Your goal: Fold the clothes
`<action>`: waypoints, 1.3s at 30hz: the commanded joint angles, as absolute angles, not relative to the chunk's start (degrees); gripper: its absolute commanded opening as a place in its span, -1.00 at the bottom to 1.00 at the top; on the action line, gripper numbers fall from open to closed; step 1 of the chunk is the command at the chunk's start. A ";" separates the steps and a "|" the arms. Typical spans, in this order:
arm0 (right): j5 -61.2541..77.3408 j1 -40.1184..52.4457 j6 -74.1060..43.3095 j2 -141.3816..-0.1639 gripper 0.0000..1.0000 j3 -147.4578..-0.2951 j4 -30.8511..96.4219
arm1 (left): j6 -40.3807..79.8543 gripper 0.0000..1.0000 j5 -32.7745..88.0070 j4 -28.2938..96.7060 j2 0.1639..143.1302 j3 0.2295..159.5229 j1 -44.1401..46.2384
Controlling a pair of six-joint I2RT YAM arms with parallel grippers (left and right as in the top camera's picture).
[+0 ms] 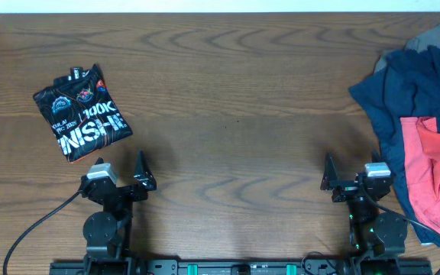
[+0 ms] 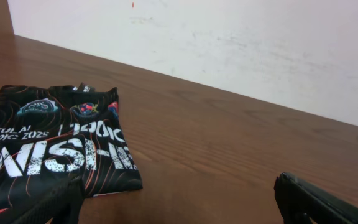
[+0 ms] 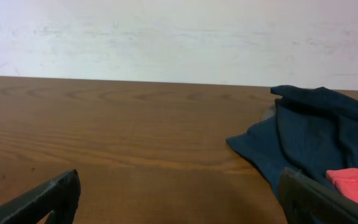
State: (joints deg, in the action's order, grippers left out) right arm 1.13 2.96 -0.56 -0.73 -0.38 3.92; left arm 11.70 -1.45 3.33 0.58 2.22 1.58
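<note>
The robot's right gripper will close on the red garment's edge (image 1: 412,176) that faces the bare middle of the table, about halfway along that edge above the navy garment.
A folded black shirt with white lettering (image 1: 82,111) lies at the left of the table; it also shows in the left wrist view (image 2: 53,146). A heap of unfolded clothes sits at the right edge: a navy garment (image 1: 412,85) with a red garment (image 1: 438,164) on top, and a grey one (image 1: 436,37) behind. The navy garment shows in the right wrist view (image 3: 316,134). My left gripper (image 1: 142,176) is open and empty near the front edge, just right of the folded shirt. My right gripper (image 1: 328,179) is open and empty, left of the heap.
The brown wooden table (image 1: 235,99) stretches between the folded shirt and the heap. A white wall (image 3: 179,37) stands behind the table's far edge. Cables run from both arm bases at the front.
</note>
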 commanded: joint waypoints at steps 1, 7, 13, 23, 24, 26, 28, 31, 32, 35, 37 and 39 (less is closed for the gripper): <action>1.54 2.31 0.27 -0.56 0.99 -0.32 4.12 | 10.55 0.95 -1.04 4.03 0.27 0.23 1.26; 1.52 2.31 0.27 -0.56 0.98 -0.32 4.12 | 10.55 0.95 -1.04 4.03 0.27 0.23 1.26; 2.02 2.31 -0.05 -0.56 0.99 -0.32 4.10 | 10.59 0.96 -0.62 4.03 0.27 0.23 1.26; 1.98 2.31 -6.83 -1.06 0.99 -0.71 4.69 | 10.83 0.96 4.38 6.17 3.20 2.09 1.26; 1.98 2.31 -6.83 -1.26 0.99 -1.08 5.30 | 10.83 0.96 5.13 7.46 3.99 3.20 1.26; 1.91 2.31 -6.81 -1.93 0.98 -2.66 7.53 | 10.81 0.95 6.33 9.50 5.69 5.50 1.26; 0.62 2.31 -6.83 -3.31 0.98 -5.28 10.98 | 10.83 0.96 7.01 12.25 8.25 8.95 1.26; -2.63 2.31 -6.83 -7.01 0.99 -10.26 16.69 | 11.05 0.96 8.23 16.95 12.60 14.90 1.26; -3.60 2.28 -6.81 -8.62 0.99 -12.01 18.39 | 11.05 0.96 8.45 18.31 14.11 16.78 1.26; -6.31 2.24 -6.87 -15.38 0.99 -17.98 23.16 | 11.03 0.96 8.40 23.16 19.57 23.16 1.26; -7.33 2.22 -7.07 -20.91 0.99 -21.93 25.67 | 11.03 0.95 8.40 26.33 23.03 26.94 1.26; -8.86 1.89 -8.03 -27.35 0.98 -26.17 28.80 | 11.03 0.96 8.43 29.89 26.70 30.68 1.26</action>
